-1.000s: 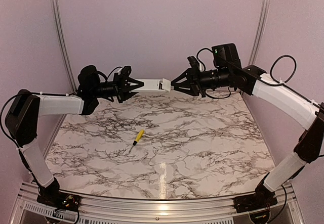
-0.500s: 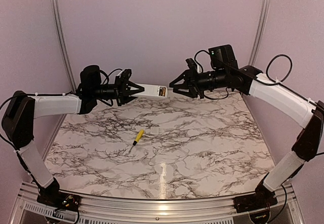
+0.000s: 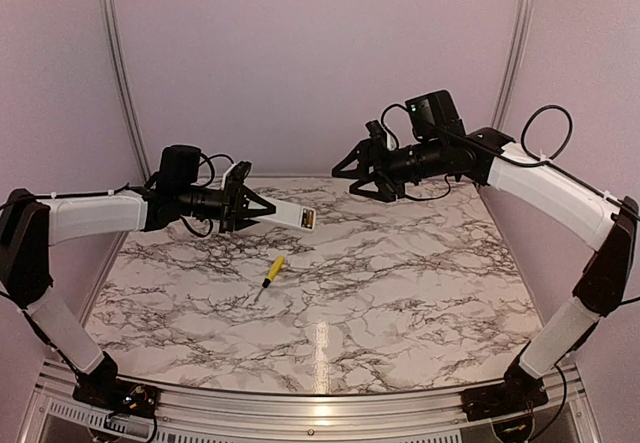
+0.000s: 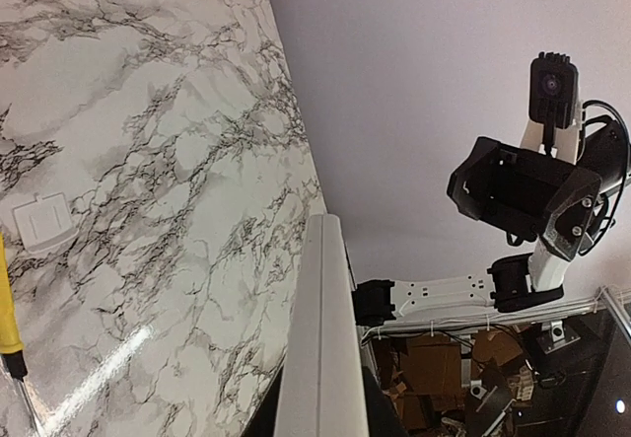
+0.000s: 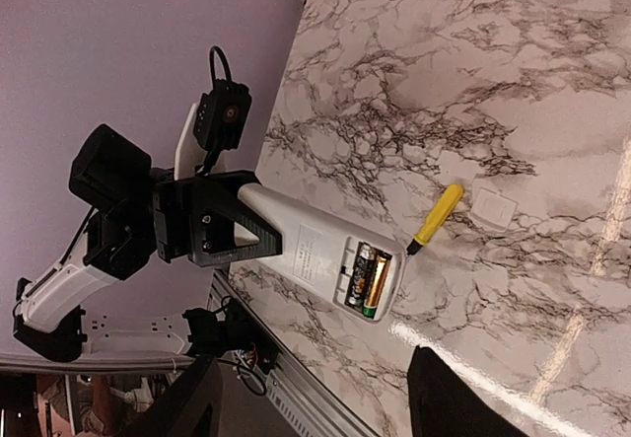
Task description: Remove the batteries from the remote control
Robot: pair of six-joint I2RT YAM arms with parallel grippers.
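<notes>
The robot's left gripper will release the white remote control on the marble (image 3: 341, 282) just behind the bright streak of light.
My left gripper (image 3: 252, 209) is shut on one end of the white remote control (image 3: 288, 214) and holds it in the air over the back left of the table. The remote's free end points right and slightly down. The right wrist view shows its open recess with the two batteries (image 5: 368, 277) side by side, one gold and one dark. In the left wrist view the remote (image 4: 323, 338) rises edge-on between the jaws of the left gripper (image 4: 320, 415). My right gripper (image 3: 352, 174) hangs open, up and to the right of the remote, with a clear gap between them. The right gripper (image 5: 315, 407) is empty.
A yellow-handled screwdriver (image 3: 270, 272) lies on the marble table (image 3: 400, 283) below the remote. A small white battery cover (image 5: 493, 207) lies flat near the screwdriver (image 5: 435, 216). Lilac walls close in the back and both sides.
The right gripper has opened and stayed nearly in place. The left arm has carried the remote down and to the left.
</notes>
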